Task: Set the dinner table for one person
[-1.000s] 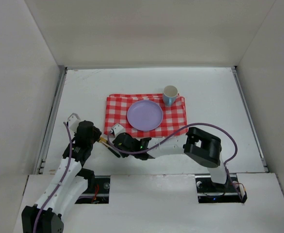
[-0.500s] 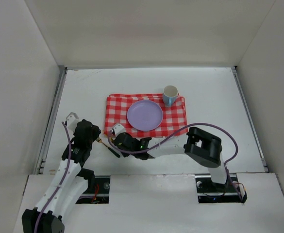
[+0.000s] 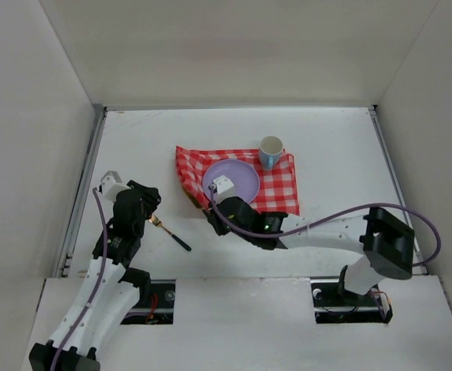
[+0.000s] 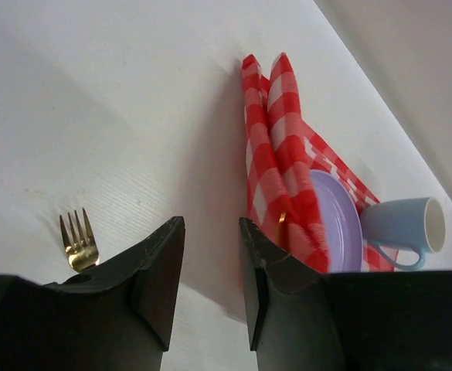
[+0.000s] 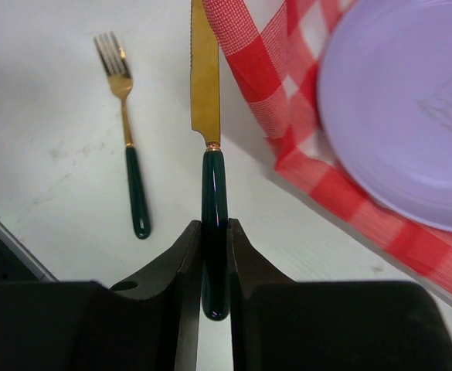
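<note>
The knife, its tip now at the cloth's edge, will go down from my right gripper onto the checkered cloth (image 3: 279, 192), where I need to set it beside the lilac plate and in front of the mug.
My right gripper (image 5: 215, 226) is shut on the dark green handle of a gold-bladed knife (image 5: 205, 85). The blade's tip reaches the bunched left edge of the red-and-white checkered cloth (image 5: 260, 85). In the top view this gripper (image 3: 210, 205) hovers at the cloth's (image 3: 280, 185) near-left corner, beside the lilac plate (image 3: 239, 175). A matching fork (image 3: 171, 233) lies on the white dinner table (image 3: 326, 131), left of the knife. My left gripper (image 4: 212, 226) is open with nothing between its fingers. It sits just left of the fork (image 4: 78, 240).
A light blue mug (image 3: 270, 151) stands on the cloth's far right part, behind the plate. Grey rails (image 3: 84, 185) run along the table's side edges, and white walls enclose it. The right arm stretches across the near side of the table.
The right gripper has carried the knife up and to the right, toward the plate. The cloth's left edge is now folded up. The left gripper has risen.
</note>
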`<state>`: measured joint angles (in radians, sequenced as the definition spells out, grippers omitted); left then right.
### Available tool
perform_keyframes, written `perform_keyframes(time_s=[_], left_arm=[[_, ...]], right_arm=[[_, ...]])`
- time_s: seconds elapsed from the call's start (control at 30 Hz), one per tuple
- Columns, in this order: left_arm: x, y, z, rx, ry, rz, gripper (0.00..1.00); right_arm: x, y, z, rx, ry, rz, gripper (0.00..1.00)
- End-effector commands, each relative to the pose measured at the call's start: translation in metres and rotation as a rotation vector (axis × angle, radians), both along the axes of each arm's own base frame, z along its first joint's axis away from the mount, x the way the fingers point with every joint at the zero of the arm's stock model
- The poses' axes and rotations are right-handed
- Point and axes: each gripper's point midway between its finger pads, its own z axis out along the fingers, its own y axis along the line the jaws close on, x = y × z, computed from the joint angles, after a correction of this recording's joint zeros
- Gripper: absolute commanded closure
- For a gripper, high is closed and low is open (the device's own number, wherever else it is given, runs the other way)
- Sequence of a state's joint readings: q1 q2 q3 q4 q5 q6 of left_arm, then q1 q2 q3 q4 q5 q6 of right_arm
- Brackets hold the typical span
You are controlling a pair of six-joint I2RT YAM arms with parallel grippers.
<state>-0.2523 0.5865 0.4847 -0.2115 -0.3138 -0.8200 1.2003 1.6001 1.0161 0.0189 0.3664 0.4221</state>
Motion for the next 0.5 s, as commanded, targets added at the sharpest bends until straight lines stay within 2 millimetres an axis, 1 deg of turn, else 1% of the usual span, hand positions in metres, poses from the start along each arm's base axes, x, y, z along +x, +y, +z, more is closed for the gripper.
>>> perform_keyframes(time_s=[0.0,0.1,0.17,0.3,0.4,0.47], left_arm=[[0.005,-0.012,0.002,-0.006,-0.020,-0.048,0.68],[0.006,-0.013,0.003,-0.006,-0.017,-0.053,0.67],[0.007,-0.012,0.007,-0.006,-0.040,-0.047,0.67],[0.008,-0.010,0.013,-0.010,-0.053,-0.040,0.67],[0.007,-0.010,0.013,-0.015,-0.060,-0.038,0.67],[0.008,-0.012,0.013,-0.015,-0.057,-0.042,0.67]], right_arm=[[0.013,-0.016,0.032,0.123,-0.023,-0.082,0.93],[0.005,-0.027,0.043,0.174,-0.014,-0.073,0.93],[-0.002,-0.032,0.057,0.233,-0.009,-0.062,0.93],[-0.022,-0.028,0.084,0.340,0.025,0.029,0.93],[-0.026,-0.024,0.101,0.380,0.011,0.058,0.93],[-0.023,-0.028,0.110,0.404,-0.002,0.032,0.93]])
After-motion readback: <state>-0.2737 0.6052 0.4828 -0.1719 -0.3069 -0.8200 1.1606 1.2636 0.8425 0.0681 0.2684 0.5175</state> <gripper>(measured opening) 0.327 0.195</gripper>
